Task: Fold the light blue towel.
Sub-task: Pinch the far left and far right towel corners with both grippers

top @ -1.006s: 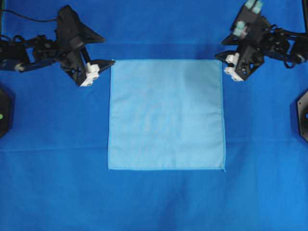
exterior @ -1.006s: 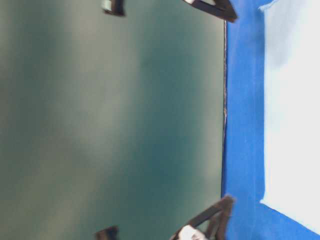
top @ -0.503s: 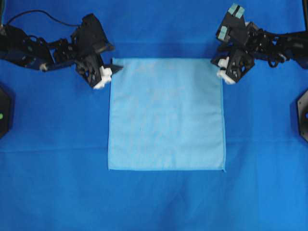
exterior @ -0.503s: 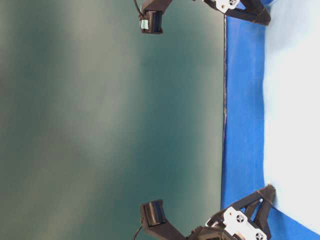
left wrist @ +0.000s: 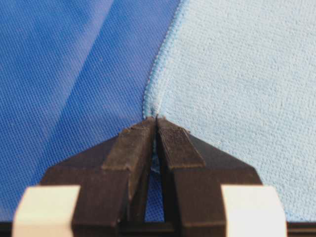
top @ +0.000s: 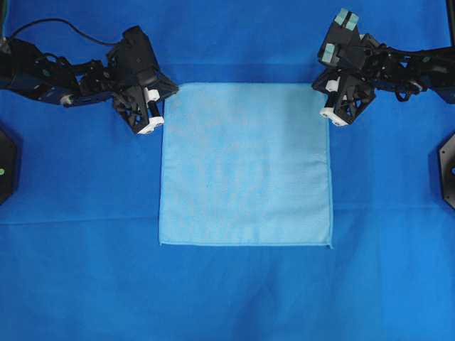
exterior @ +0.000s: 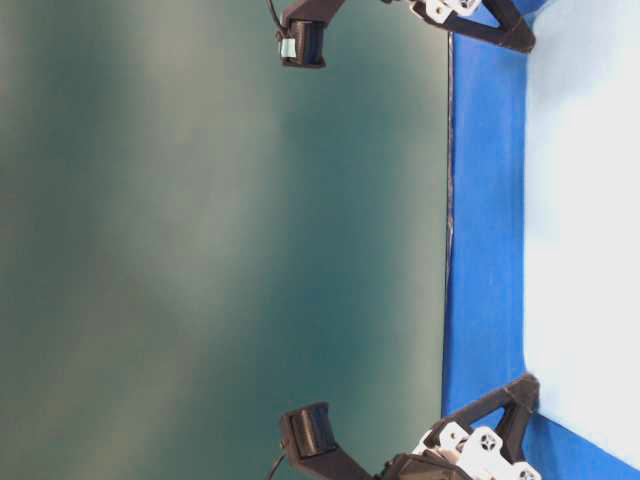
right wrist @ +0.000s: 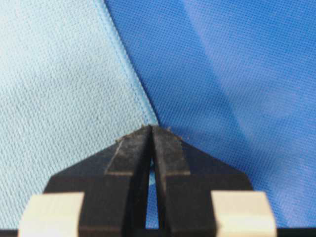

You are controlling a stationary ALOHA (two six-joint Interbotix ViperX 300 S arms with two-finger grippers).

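Next, I open my left gripper to let go of its corner of the light blue towel on the towel's near corner (top: 165,246) along the same side.
The light blue towel (top: 245,165) lies flat and square on the deep blue sheet (top: 78,270). My left gripper (top: 170,90) is at its far left corner, my right gripper (top: 323,89) at its far right corner. In the left wrist view the black fingertips (left wrist: 143,136) meet, and the gripper (left wrist: 156,119) is shut on the stitched corner of the towel (left wrist: 237,74). The right wrist view shows the same: the gripper (right wrist: 151,127) is shut on the towel's (right wrist: 54,84) corner hem. In the table-level view the towel (exterior: 590,250) is a pale band at the right.
The deep blue sheet (exterior: 485,250) covers the whole table and has a few soft creases. Black fixtures sit at the left edge (top: 4,167) and the right edge (top: 448,170). A dark green wall (exterior: 220,240) fills most of the table-level view.
Both grippers came in from outside the towel's far corners, lowered onto them and went from open to shut. The towel's far edge shifted slightly.
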